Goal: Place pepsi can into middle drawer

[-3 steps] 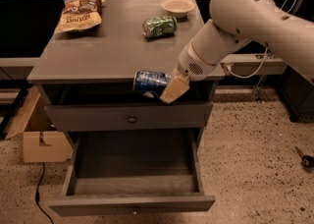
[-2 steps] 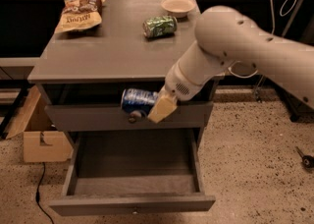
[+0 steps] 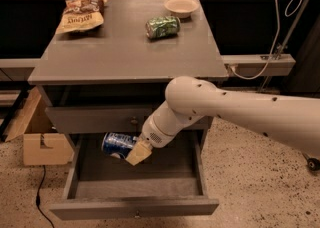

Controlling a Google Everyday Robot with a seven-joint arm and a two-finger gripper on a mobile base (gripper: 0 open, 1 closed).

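Note:
Next, I set the blue pepsi can near the center of the open middle drawer's bottom (image 3: 142, 162).
The blue pepsi can (image 3: 117, 144) lies sideways in my gripper (image 3: 131, 152), which is shut on it. I hold it over the left part of the open middle drawer (image 3: 137, 184), just above the tray and below the closed drawer front with the round knob (image 3: 133, 120). My white arm reaches down from the right and hides part of the drawer's back.
On the cabinet top (image 3: 125, 47) lie a green soda can (image 3: 162, 26), a chip bag (image 3: 80, 14) and a small bowl (image 3: 181, 6). A cardboard box (image 3: 40, 139) stands on the floor to the left of the cabinet.
My arm has moved down and to the left, carrying the pepsi can from beside the cabinet top's front edge to above the open middle drawer.

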